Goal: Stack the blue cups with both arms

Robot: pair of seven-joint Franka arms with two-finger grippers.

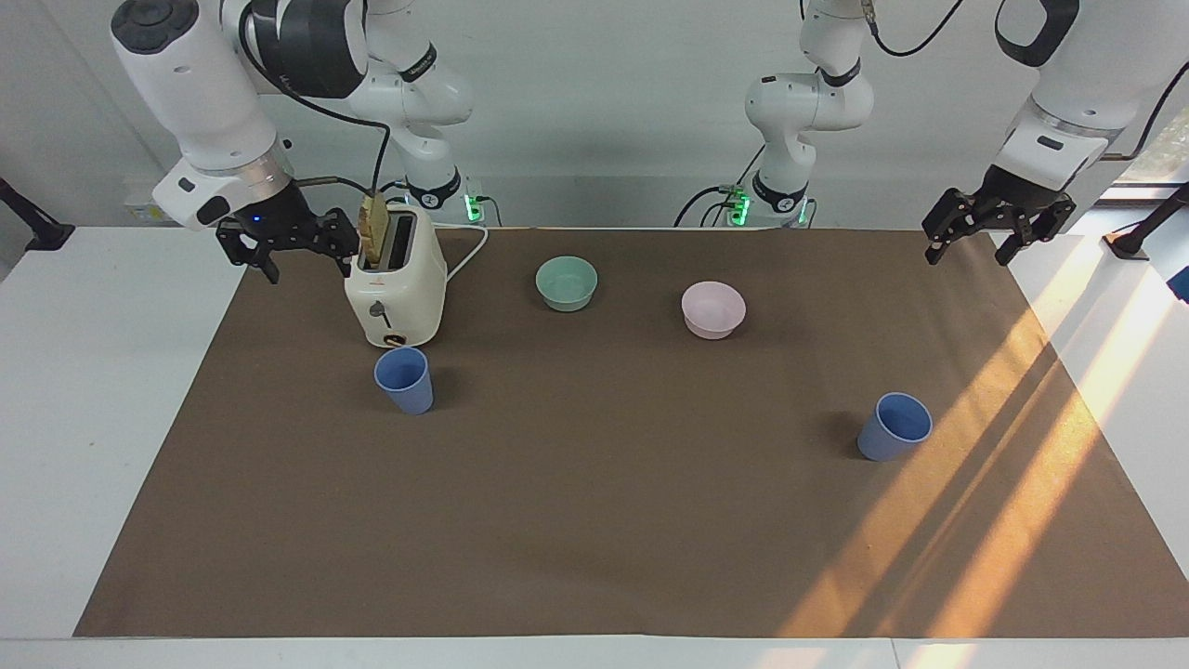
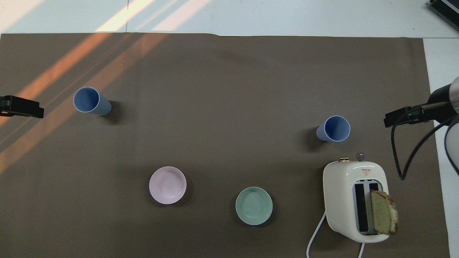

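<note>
I need to close my left gripper on the gripper-side rim (image 2: 75, 100) of the blue cup beside the sunlit stripes, because this cup is to be stacked.
Two blue cups stand upright on the brown mat, far apart. One cup (image 1: 405, 379) (image 2: 334, 129) stands just in front of the toaster, at the right arm's end. The other cup (image 1: 895, 426) (image 2: 89, 101) stands toward the left arm's end, beside the sunlit stripes. My right gripper (image 1: 302, 260) (image 2: 408, 116) hangs open and empty beside the toaster, above the mat's edge. My left gripper (image 1: 971, 246) (image 2: 22, 107) hangs open and empty over the mat's side edge, near the blue cup at its own end. Neither gripper touches a cup.
A cream toaster (image 1: 396, 279) (image 2: 355, 199) with a bread slice (image 2: 383, 213) standing in its slot sits near the right arm's base, its cord trailing toward the robots. A teal bowl (image 1: 567, 282) (image 2: 254, 205) and a pink bowl (image 1: 713, 308) (image 2: 167, 185) sit nearer the robots than the cups.
</note>
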